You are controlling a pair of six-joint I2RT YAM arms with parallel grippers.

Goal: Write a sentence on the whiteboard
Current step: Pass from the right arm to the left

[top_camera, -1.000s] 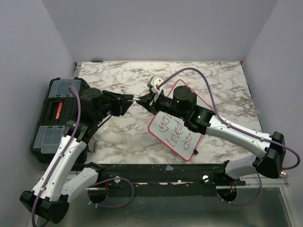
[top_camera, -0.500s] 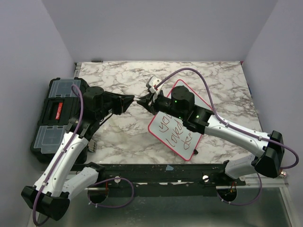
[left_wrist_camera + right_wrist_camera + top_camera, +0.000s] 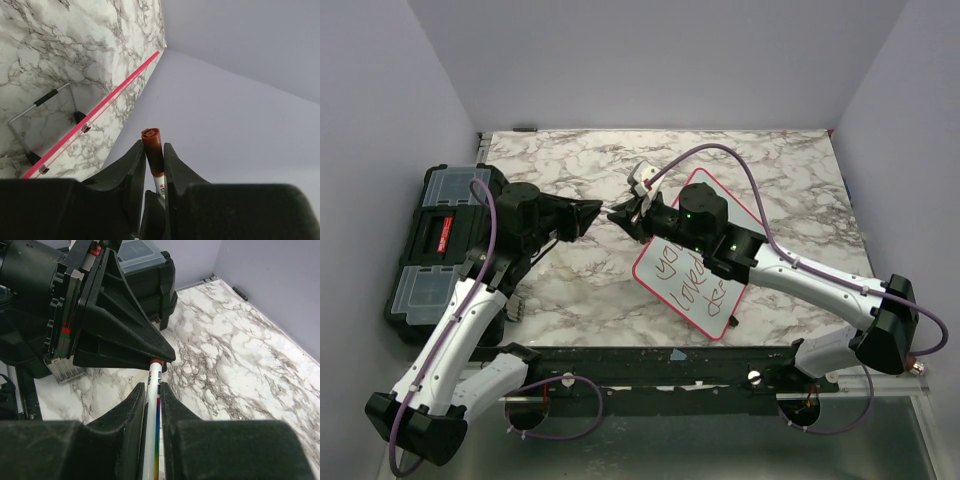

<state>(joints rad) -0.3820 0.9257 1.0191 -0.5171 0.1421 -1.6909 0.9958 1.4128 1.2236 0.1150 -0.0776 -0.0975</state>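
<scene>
Next, my left gripper lets go of the marker on the marble table [image 3: 616,287], beside the corner of the whiteboard that faces the black toolbox.
The whiteboard [image 3: 692,298], white with a pink frame and red-brown handwriting, lies right of centre on the marble table, partly under my right arm. Its pink frame [image 3: 100,107] shows edge-on in the left wrist view. Above the table, left of the board, my two grippers meet tip to tip on one marker [image 3: 610,210]. My left gripper [image 3: 598,208] [image 3: 153,150] is shut on the marker's red-brown cap [image 3: 152,142]. My right gripper [image 3: 620,213] [image 3: 153,390] is shut on the white, rainbow-striped marker barrel [image 3: 154,405], whose cap end disappears between the left fingers [image 3: 150,347].
A black toolbox [image 3: 435,240] [image 3: 150,270] with clear lid compartments stands at the table's left edge, behind my left arm. A thin wire stand [image 3: 45,97] lies on the marble near the board's edge. Lilac walls close in the table on three sides.
My left gripper's jaws have closed from open onto the marker's cap. The right gripper has kept its hold on the barrel and hardly moved.
</scene>
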